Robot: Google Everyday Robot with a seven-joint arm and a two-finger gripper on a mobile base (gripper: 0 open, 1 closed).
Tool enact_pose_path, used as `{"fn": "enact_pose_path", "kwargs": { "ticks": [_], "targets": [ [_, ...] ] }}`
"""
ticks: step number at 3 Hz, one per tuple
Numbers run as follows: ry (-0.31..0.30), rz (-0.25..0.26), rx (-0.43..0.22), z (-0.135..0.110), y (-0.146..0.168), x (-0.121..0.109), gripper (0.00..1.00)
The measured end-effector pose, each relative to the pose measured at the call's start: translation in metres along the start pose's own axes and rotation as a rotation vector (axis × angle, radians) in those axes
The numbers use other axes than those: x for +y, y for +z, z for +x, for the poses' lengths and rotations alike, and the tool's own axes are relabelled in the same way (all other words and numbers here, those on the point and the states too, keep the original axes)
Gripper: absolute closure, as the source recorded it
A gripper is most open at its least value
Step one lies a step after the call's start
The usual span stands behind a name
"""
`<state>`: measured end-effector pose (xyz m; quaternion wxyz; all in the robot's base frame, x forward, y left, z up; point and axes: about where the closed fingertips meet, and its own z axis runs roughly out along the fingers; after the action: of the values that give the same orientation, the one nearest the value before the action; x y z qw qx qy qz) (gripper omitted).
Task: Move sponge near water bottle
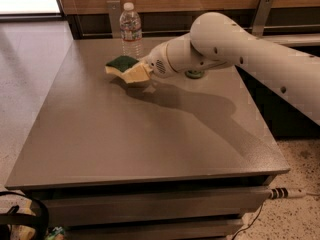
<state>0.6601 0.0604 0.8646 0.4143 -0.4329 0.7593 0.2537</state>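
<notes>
The robot's gripper will release the sponge on the grey table (138, 76) just in front of the water bottle.
The sponge (121, 66), dark green on top with pale yellow foam below, is held just above the table at the back, slightly left of centre. My gripper (141, 72) is shut on the sponge's right end, reaching in from the right on the white arm. The water bottle (131, 30), clear with a white cap and a red-and-white label, stands upright at the table's back edge, a short way behind the sponge.
The grey table (150, 134) has its left edge along a speckled floor. A green can (195, 74) is mostly hidden behind the arm. A wood-panelled wall runs behind the table. A cable lies on the floor at lower right.
</notes>
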Motion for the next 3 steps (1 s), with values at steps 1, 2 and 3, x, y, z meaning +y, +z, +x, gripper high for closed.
{"fn": "enact_pose_path", "kwargs": {
  "ticks": [1,2,3],
  "targets": [
    [0.068,0.041,-0.017,0.019,-0.004,-0.016,1.00],
    [0.108,0.075,-0.014,0.035,-0.012,-0.023,1.00],
    [0.121,0.107,0.021,0.043,-0.011,-0.027,1.00]
  ]
}}
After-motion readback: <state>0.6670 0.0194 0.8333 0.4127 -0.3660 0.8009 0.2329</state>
